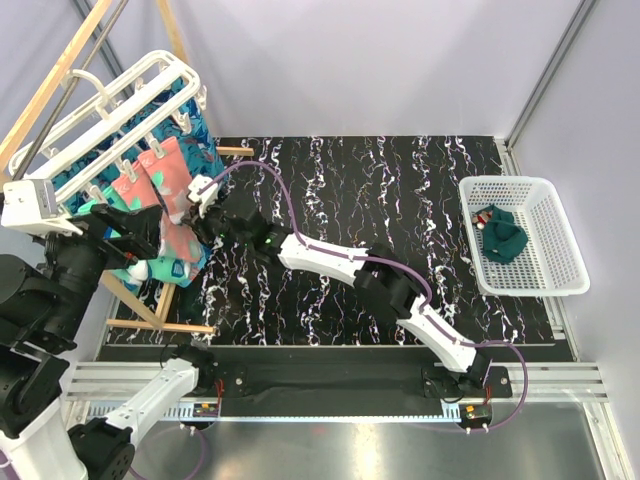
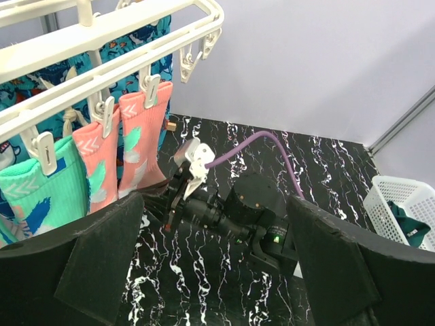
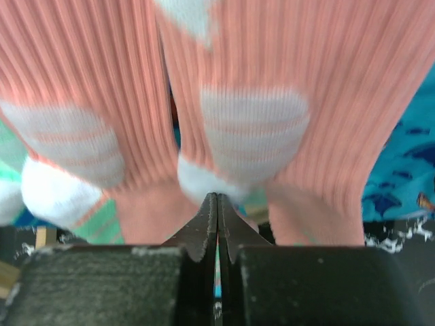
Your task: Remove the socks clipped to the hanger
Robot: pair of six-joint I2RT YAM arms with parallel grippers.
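My right fingers are shut against the outer coral-pink sock's white heel, so next I open them and grip that heel (image 3: 211, 182) deeper before pulling the sock.
The white hanger (image 1: 120, 110) hangs at the far left with several socks clipped under it. Two coral-pink socks (image 1: 165, 185) hang side by side, with a mint-green sock (image 2: 27, 197) to their left and blue patterned shorts behind. My right gripper (image 1: 197, 222) reaches up to the coral-pink socks (image 3: 251, 129); its jaws (image 3: 217, 197) are shut on nothing, with the tips in front of the white patch of the right one. My left gripper (image 2: 217, 272) is open and empty, just below the socks (image 2: 139, 136) and the hanger (image 2: 102, 41).
A white mesh basket (image 1: 505, 182) at the right holds a dark teal sock (image 1: 503, 235). A wooden pole frame (image 1: 190, 327) stands round the hanger. The right arm (image 2: 251, 210) stretches across the black marbled table (image 1: 400, 200).
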